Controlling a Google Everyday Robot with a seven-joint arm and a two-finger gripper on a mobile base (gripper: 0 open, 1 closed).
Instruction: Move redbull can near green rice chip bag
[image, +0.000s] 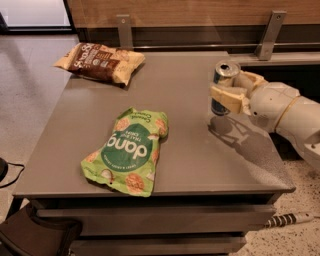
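The redbull can is to be released by my gripper, which will let go of it between the green rice chip bag and the table's edge (219, 149) near my arm.
The redbull can (223, 80), slim, silver and blue with a silver top, stands upright in my gripper (231, 90) over the right part of the grey table (200, 145). The cream fingers (227, 96) are shut around its middle and the can is lifted a little above the table, its shadow below it. The green rice chip bag (128, 149) with white "dang" lettering lies flat near the table's front, left of the can and a good way from it. My white arm (285, 110) reaches in from the right.
A brown-and-cream snack bag (100, 61) lies at the table's back left corner. A wooden wall with metal brackets (270, 35) runs behind the table. A cable (287, 219) lies on the floor at the lower right, and a dark object (35, 235) at the lower left.
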